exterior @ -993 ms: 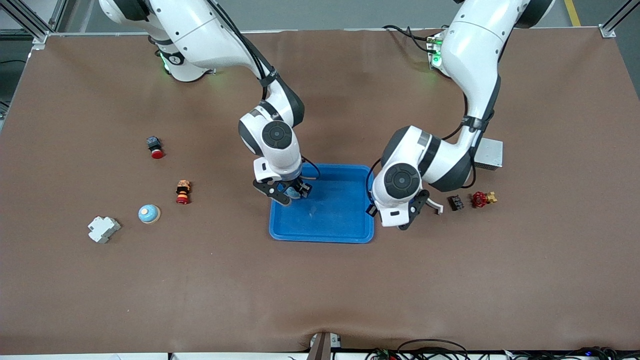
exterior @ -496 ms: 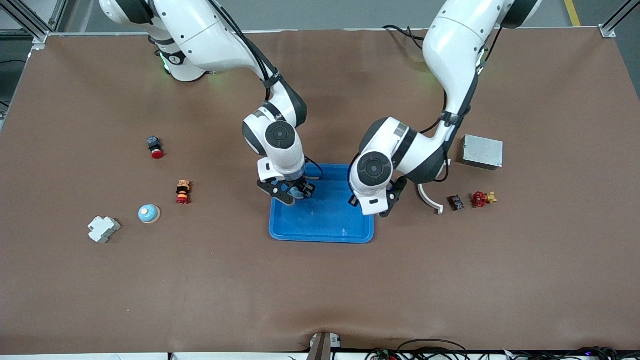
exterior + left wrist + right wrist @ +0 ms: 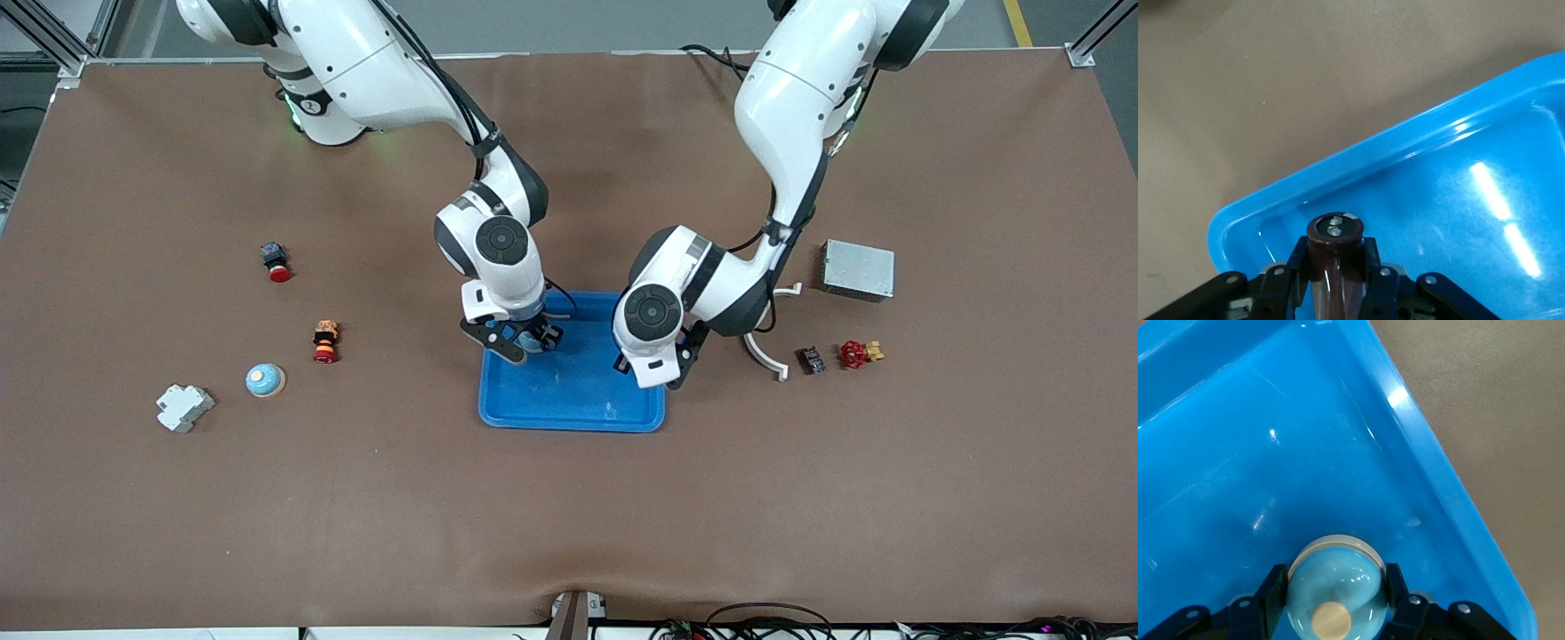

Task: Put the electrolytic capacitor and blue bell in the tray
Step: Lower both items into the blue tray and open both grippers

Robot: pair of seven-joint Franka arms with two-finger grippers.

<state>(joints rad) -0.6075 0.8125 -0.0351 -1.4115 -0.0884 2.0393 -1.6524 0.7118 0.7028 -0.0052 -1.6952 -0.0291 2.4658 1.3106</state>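
Observation:
The robot's left gripper should release the electrolytic capacitor in the blue tray's corner (image 3: 620, 336) (image 3: 1337, 263) nearest the grey metal box. The capacitor is now over a corner of the tray.
The bright-blue tray (image 3: 569, 425) lies at mid table. My right gripper (image 3: 520, 342) is over the tray's corner toward the right arm's end. It is shut on the blue bell (image 3: 1337, 593), a light-blue dome with a cream button, just above the tray floor (image 3: 1271, 453). My left gripper (image 3: 656, 375) is over the tray's edge toward the left arm's end. It is shut on the electrolytic capacitor (image 3: 1335, 230), a dark brown cylinder with two metal terminals, over a corner of the tray (image 3: 1371, 150).
A second light-blue dome (image 3: 265, 380), a white block (image 3: 184, 407) and two red-capped buttons (image 3: 325, 342) (image 3: 276, 262) lie toward the right arm's end. A grey metal box (image 3: 858, 269), a white curved piece (image 3: 766, 356), a small black part (image 3: 810, 359) and a red valve (image 3: 853, 354) lie toward the left arm's end.
My left gripper has moved with the capacitor from beside the tray to over its edge. My right gripper has shifted only slightly over the tray.

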